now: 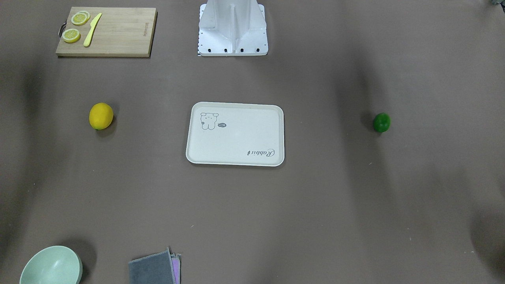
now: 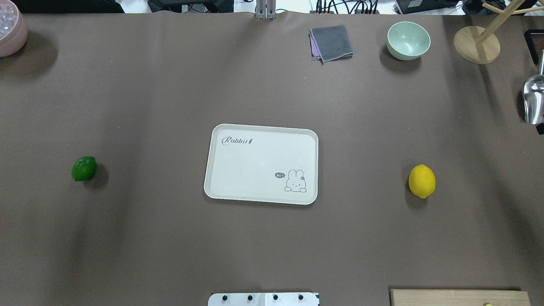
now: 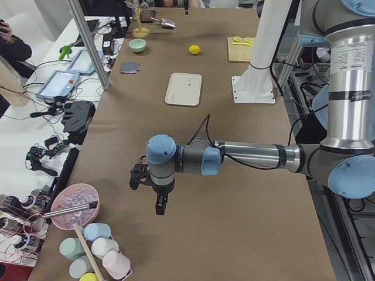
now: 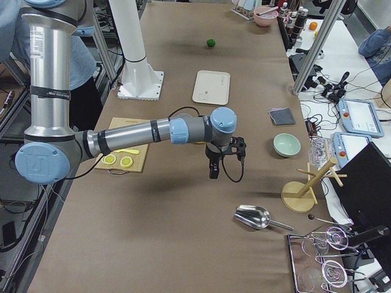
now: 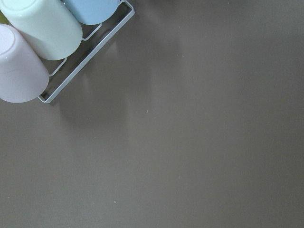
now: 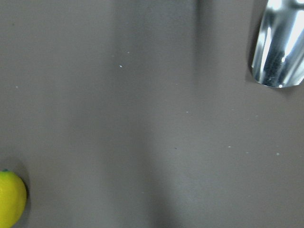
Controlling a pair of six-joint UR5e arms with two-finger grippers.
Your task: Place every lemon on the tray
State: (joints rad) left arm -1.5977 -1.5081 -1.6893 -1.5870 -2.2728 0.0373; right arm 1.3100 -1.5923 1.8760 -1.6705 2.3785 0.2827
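Note:
Next, my right gripper moves over to the yellow lemon that sits between the cutting board and the green bowl, and closes around the lemon's middle [image 1: 101, 116] [image 6: 9, 198].
The cream-white tray [image 2: 255, 170] lies bare at the table's middle; it also shows in the front view [image 1: 236, 134]. The yellow lemon [image 2: 422, 181] lies on the table to the tray's right, also in the front view [image 1: 101, 116] and at the right wrist view's lower left edge [image 6: 9, 204]. The green lemon [image 2: 84, 168] lies far to the tray's left [image 1: 381, 122]. My left gripper [image 3: 159, 205] hangs over the table's left end, far from the green lemon. My right gripper [image 4: 214, 171] hangs over the right end. I cannot tell whether either is open or shut.
A wooden cutting board [image 1: 114, 33] with lemon slices and a yellow knife sits near the robot base [image 1: 232, 31]. A green bowl [image 2: 408, 40], grey cloth [image 2: 331, 42], wooden rack [image 2: 476, 44] and metal scoop [image 2: 534, 100] lie far right. Cups [image 5: 38, 28] stand at the left end.

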